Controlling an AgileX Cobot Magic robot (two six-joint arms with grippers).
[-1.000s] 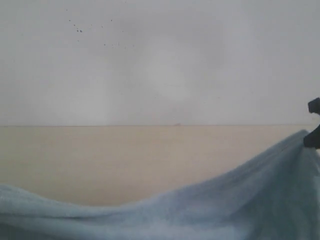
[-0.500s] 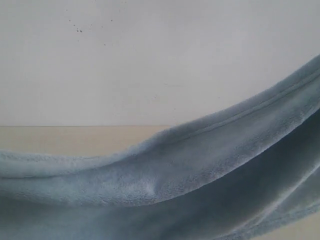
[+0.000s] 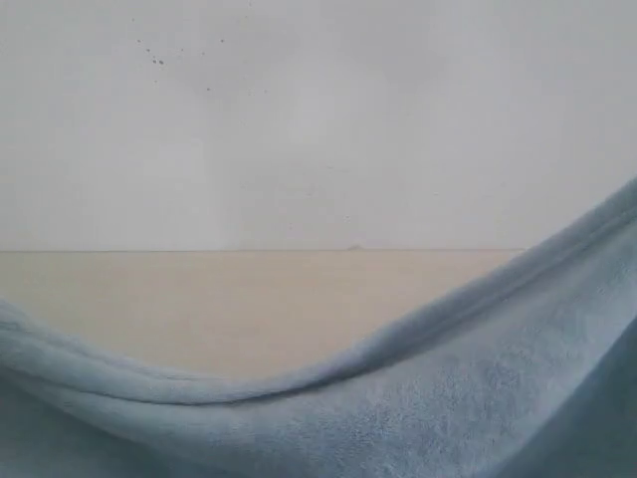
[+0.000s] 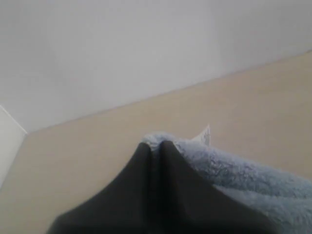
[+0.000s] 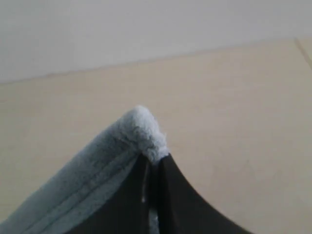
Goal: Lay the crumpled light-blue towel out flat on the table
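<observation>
I should let go with my right gripper so that the light-blue towel rests on the beige table (image 3: 398,403), short of the white wall.
The light-blue towel (image 3: 418,408) hangs in a sagging arc across the bottom of the exterior view, high at the right and lower at the left, in front of the beige table (image 3: 249,299). No gripper shows in that view. In the left wrist view my left gripper (image 4: 155,146) is shut on a towel corner (image 4: 234,170), with the small white tag (image 4: 204,135) sticking up behind it. My right gripper (image 5: 153,163) is shut on another fluffy corner (image 5: 139,126), its hemmed edge trailing away from the dark fingers (image 5: 175,195).
A white wall (image 3: 318,119) with a few dark specks rises behind the table's far edge. Both wrist views show bare beige tabletop (image 5: 234,122) beyond the pinched corners, and the wall (image 4: 122,48) past it.
Half a second ago the towel was swung high across the exterior view, hiding most of the table. It has since dropped back into a lower sag. The dark right gripper seen a second ago is out of frame.
</observation>
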